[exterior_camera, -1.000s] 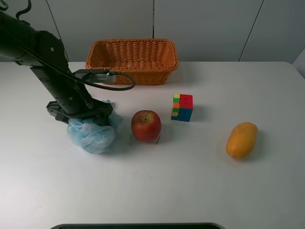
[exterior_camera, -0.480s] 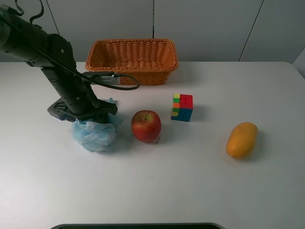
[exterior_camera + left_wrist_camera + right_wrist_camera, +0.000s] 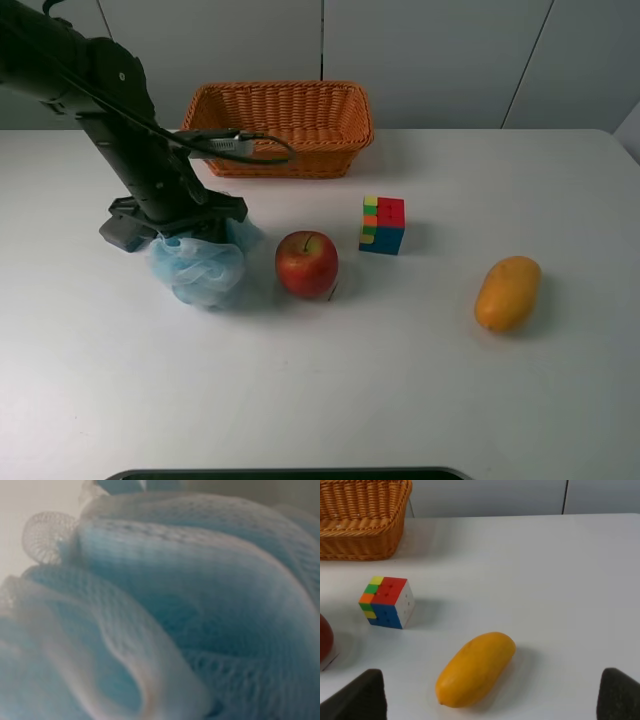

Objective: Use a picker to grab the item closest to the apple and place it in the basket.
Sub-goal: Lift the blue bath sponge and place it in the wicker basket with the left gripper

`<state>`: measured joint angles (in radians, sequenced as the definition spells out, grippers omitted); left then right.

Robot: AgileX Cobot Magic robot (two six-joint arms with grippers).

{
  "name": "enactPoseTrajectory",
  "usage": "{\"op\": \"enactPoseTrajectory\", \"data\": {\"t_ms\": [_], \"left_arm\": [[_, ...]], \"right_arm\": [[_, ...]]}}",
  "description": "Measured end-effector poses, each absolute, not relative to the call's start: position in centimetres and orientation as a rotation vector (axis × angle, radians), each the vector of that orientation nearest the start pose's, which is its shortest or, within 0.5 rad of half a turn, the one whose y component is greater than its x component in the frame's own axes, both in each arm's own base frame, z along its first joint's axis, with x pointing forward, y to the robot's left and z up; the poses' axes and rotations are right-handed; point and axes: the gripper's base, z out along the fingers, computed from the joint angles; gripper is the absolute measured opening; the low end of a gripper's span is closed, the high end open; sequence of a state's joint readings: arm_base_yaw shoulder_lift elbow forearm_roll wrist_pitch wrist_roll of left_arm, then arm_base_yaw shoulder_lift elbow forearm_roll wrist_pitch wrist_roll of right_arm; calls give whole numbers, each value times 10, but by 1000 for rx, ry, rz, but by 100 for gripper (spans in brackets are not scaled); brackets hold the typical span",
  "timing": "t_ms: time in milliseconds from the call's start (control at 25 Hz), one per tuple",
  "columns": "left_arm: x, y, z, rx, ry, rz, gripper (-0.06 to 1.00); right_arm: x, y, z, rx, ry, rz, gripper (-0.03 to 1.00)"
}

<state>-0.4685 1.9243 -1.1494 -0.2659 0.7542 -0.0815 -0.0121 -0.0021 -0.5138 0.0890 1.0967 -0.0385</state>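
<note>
The blue mesh bath sponge will leave my left gripper mid wicker basket [image 3: 275,108].
A red apple [image 3: 306,263] sits on the white table. A blue mesh bath sponge [image 3: 197,270] lies just left of it and is the nearest item. My left gripper [image 3: 185,228] is down on top of the sponge and shut on it; the sponge hangs low, close to the table. The sponge [image 3: 165,605] fills the left wrist view and hides the fingers. The wicker basket [image 3: 275,88] stands at the back, behind the apple. My right gripper [image 3: 492,711] is open and empty; it is out of the exterior view.
A coloured puzzle cube [image 3: 383,225] sits right of the apple, and a yellow mango [image 3: 507,292] lies further right. The right wrist view shows the cube [image 3: 386,602], the mango [image 3: 475,669], the basket wall [image 3: 360,530] and the apple's edge [image 3: 324,637].
My left arm has risen and shifted slightly toward the basket, and the blue sponge has come up and bunched under the gripper. The other items have not moved.
</note>
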Motion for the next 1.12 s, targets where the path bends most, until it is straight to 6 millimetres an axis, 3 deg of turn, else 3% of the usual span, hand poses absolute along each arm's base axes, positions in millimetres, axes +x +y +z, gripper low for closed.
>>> {"op": "enactPoseTrajectory", "data": {"t_ms": [360,760,920,1120], "left_arm": [[307,-176,200,357,3043,-364,46],[326,-184,278,398,2964,-360,46],[346,-189,303,409,2863,-333,46],[388,-206,307,417,2768,-307,46]], "right_arm": [[-8,7,278,-34,2062,76,63],[-8,7,278,-34,2062,76,63],[-8,7,278,-34,2062,76,63],[-8,7,278,-34,2062,76,63]]}}
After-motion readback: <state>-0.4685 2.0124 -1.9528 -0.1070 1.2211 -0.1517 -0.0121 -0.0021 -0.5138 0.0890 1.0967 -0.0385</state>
